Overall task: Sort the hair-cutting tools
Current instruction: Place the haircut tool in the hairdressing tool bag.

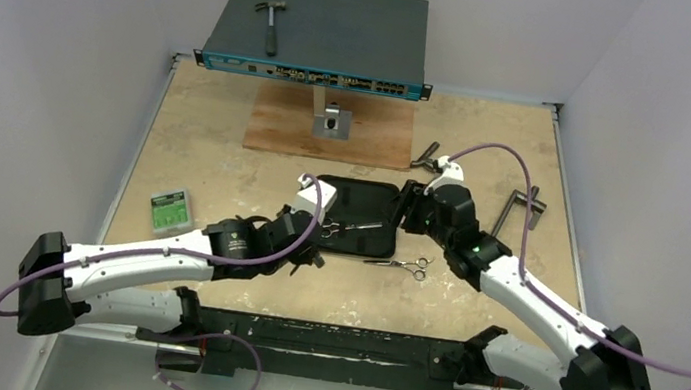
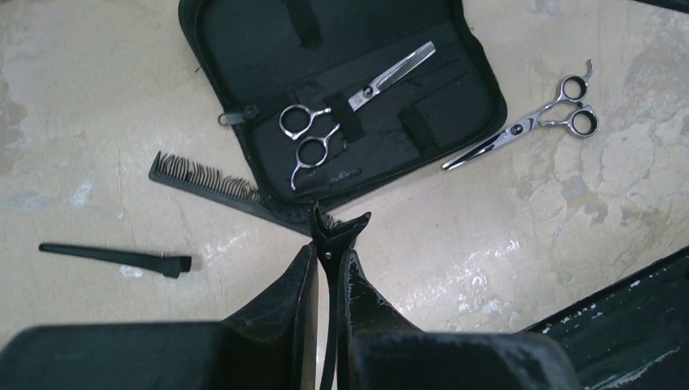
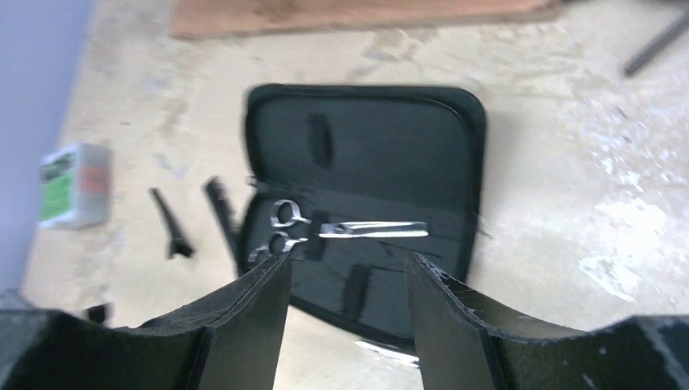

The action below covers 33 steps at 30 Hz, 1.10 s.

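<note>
Next, the left gripper sets the black hair clip down in the case (image 1: 366,222) (image 2: 383,70) next to the blades of the silver scissors. The clip is now just above the comb's end.
An open black case (image 2: 244,49) lies mid-table. One pair of silver scissors (image 2: 349,106) rests inside it, under a strap. A second pair of scissors (image 2: 528,122) lies on the table just in front of the case, at its near-right corner. The black comb (image 2: 219,191) lies against the case's near-left edge. My left gripper (image 2: 327,253) is shut on a thin black hair clip (image 2: 331,231), just above the comb's end. Another black clip (image 2: 114,258) lies on the table further left. My right gripper (image 3: 349,264) hangs open over the case's right edge (image 3: 382,325), nothing between its fingers.
A green box (image 1: 170,211) sits at the left. A network switch (image 1: 343,28) with a hammer (image 1: 271,22) on it stands at the back, above a wooden board (image 1: 279,131). Grey metal taps (image 1: 521,208) lie at the right.
</note>
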Tool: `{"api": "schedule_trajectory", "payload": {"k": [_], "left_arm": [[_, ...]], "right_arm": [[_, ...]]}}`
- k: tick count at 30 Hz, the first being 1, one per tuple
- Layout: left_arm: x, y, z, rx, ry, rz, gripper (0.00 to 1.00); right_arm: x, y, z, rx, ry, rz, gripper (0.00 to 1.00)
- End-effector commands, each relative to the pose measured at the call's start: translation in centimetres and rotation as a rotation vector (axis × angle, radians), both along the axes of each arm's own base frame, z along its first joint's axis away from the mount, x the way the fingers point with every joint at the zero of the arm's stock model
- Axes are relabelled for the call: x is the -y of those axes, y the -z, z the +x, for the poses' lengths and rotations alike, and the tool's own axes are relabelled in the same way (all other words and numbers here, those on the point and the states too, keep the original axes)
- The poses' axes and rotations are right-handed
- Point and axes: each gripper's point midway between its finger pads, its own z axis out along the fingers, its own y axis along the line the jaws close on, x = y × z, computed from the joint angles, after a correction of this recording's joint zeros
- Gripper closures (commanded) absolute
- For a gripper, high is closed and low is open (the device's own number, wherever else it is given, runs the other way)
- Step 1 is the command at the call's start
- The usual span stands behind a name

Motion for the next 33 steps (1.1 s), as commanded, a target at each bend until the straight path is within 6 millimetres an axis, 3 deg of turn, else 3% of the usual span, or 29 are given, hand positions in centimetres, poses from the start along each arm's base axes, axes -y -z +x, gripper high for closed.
{"api": "schedule_trajectory", "payload": {"k": [1,4,8,13,18,21,25,29,33], "left_arm": [[3.5,-3.2,2.2,0.137,0.064,-0.056,1.00],[5.4,-3.9,4.6,0.237,0.082,0.014,1.00],[9.6,-4.0,7.1,0.401,0.244,0.133,1.00],[11.9,-4.8,9.8,0.612,0.377,0.134,1.00],[13.1,-4.3,12.7,0.555,0.490,0.141,1.00],[14.9,-3.2,12.3,0.544,0.711,0.145,1.00],[15.5,-2.9,13.9,0.514,0.778,0.124,1.00],[15.9,-2.1,14.5,0.499,0.837,0.147,1.00],[16.3,-1.4,14.8,0.500,0.865,0.150,1.00]], "right_arm": [[-1.1,-4.4,-0.9,0.070,-0.065,0.103,0.47],[0.2,-4.2,-0.7,0.101,0.002,0.100,0.47],[2.0,-2.6,-1.1,0.072,0.098,0.103,0.47],[3.3,-1.5,-2.7,0.059,0.168,0.192,0.48],[4.3,0.3,-2.6,0.020,0.228,0.164,0.49],[5.0,1.6,-1.8,-0.022,0.263,0.165,0.50],[6.1,3.1,0.0,-0.061,0.283,0.189,0.52],[4.9,3.5,0.7,-0.068,0.213,0.170,0.54],[4.8,5.3,1.1,-0.099,0.181,0.100,0.54]]}}
